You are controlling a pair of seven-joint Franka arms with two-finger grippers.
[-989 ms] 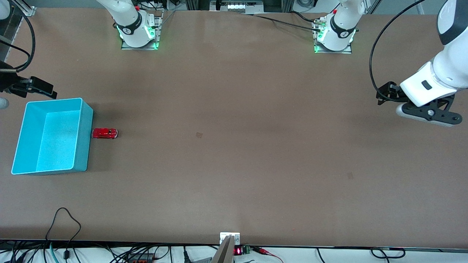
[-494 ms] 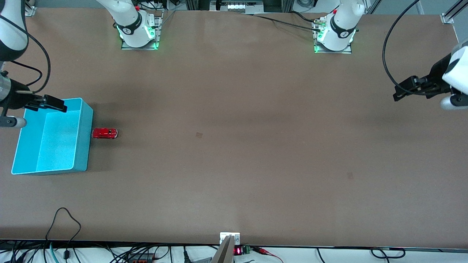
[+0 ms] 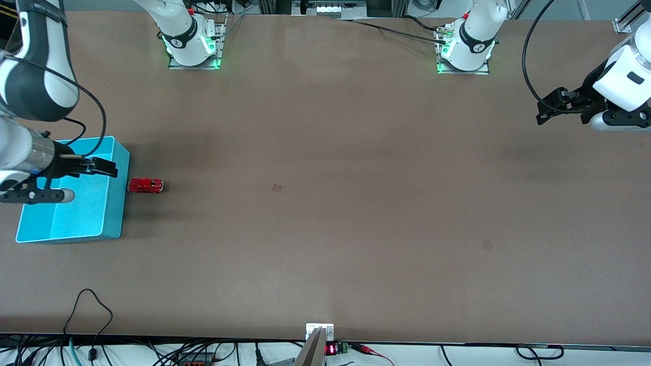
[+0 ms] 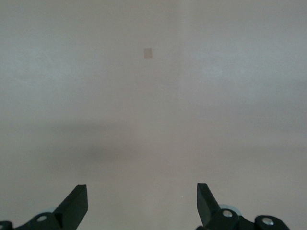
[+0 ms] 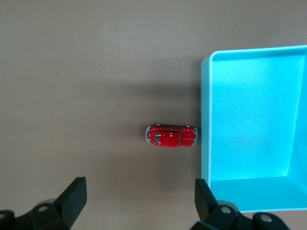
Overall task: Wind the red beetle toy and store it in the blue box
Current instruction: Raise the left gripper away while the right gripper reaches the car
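The red beetle toy beside the blue box is next for my right gripper, which should go to it and close on its long sides at the toy's middle (image 3: 144,185) (image 5: 171,136).
The red beetle toy (image 3: 145,185) rests on the brown table, touching or almost touching the blue box (image 3: 116,203) on the wall that faces the table's middle. In the right wrist view the toy (image 5: 171,136) lies end-on to the box wall (image 5: 205,120). My right gripper (image 3: 113,169) hovers open over the box's edge beside the toy, and its jaws (image 5: 140,196) hold nothing. My left gripper (image 3: 544,113) hangs open over bare table at the left arm's end. Between its jaws (image 4: 142,201) only tabletop shows.
Two small pale marks (image 3: 276,187) (image 3: 486,244) dot the table. A loose black cable (image 3: 91,305) loops onto the table at the edge nearest the front camera. The arm bases (image 3: 193,48) (image 3: 465,51) stand along the farthest edge.
My right gripper has swept from past the box's farther corner to above the box, closer to the toy. My left gripper has drifted a little toward the bases. Toy and box have not moved.
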